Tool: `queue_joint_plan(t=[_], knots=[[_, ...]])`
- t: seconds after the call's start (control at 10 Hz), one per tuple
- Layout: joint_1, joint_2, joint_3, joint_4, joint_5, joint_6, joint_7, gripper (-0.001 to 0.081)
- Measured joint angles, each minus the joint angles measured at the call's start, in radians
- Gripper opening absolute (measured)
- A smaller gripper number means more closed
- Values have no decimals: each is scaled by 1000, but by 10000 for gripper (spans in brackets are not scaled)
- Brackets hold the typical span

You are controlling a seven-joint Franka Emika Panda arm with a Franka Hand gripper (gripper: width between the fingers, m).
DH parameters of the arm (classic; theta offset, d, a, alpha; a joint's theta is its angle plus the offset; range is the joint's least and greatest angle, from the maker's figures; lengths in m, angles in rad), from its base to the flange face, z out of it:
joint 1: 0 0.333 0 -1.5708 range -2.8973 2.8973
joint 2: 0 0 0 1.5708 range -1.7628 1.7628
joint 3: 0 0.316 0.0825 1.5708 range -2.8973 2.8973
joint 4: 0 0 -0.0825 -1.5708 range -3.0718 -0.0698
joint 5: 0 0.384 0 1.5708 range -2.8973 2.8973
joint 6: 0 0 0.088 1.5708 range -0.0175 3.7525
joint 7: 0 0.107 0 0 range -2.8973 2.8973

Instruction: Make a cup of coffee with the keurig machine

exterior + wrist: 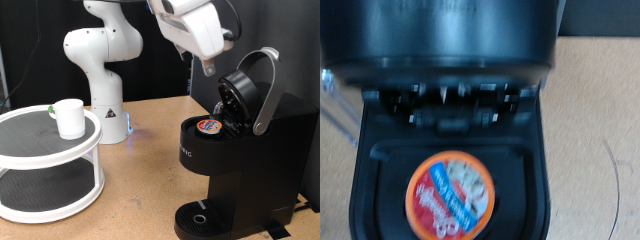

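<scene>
Next, my gripper goes to the top of the silver handle (267, 51) on the keurig machine and closes there, because the lid is still raised.
The keurig machine (245, 170) stands at the exterior view's right with its lid (240, 95) raised and its silver handle (268, 85) up. A coffee pod (210, 125) with an orange and blue printed lid sits in the open chamber. The wrist view shows the pod (450, 195) in the chamber under the raised black lid (450, 35). My gripper (208, 68) hangs just above the lid and pod and holds nothing that shows. Its fingers do not show in the wrist view. The white cup (69, 117) stands on a white stand at the left, far from the machine.
The two-tier round white stand (50, 150) fills the exterior view's left. The arm's white base (100, 70) stands behind it. The machine's round drip tray (200, 217) has nothing on it. Wooden table lies between stand and machine.
</scene>
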Motion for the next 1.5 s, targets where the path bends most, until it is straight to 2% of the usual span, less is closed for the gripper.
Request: queue_joint_plan(t=[0.3, 0.8, 1.3, 1.5], knots=[[0, -21, -8, 41, 78, -38, -13, 805], [-14, -43, -37, 107, 76, -157, -18, 805], [-23, -48, -58, 124, 75, -202, -35, 805], [-19, -46, -52, 118, 120, -199, -35, 805]])
